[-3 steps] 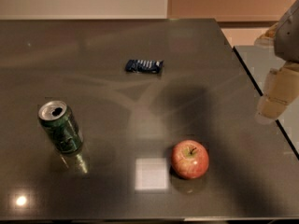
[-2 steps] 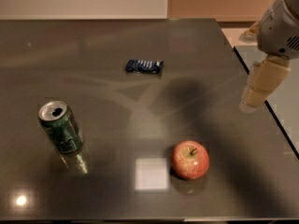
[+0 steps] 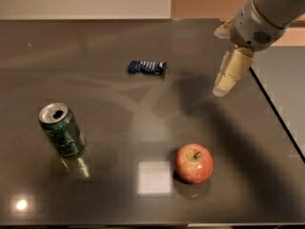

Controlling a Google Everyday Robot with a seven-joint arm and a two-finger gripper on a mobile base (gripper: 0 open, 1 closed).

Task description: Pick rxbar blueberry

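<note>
My gripper will grip the rxbar blueberry's nearer end (image 3: 161,67), farther from the green soda can.
The rxbar blueberry (image 3: 147,67) is a small flat dark navy bar with pale markings, lying flat on the dark table (image 3: 119,128) a little back of centre. My gripper (image 3: 224,85) hangs above the table's right side, to the right of the bar and well apart from it, pointing down. It holds nothing that I can see.
A green soda can (image 3: 62,130) stands upright at the front left. A red apple (image 3: 193,163) sits at the front, right of centre. The table's right edge (image 3: 276,113) runs diagonally just right of the gripper.
The gripper and arm have moved left and farther back over the table, from beyond the right edge toward the bar. The bar, can and apple have not moved.
</note>
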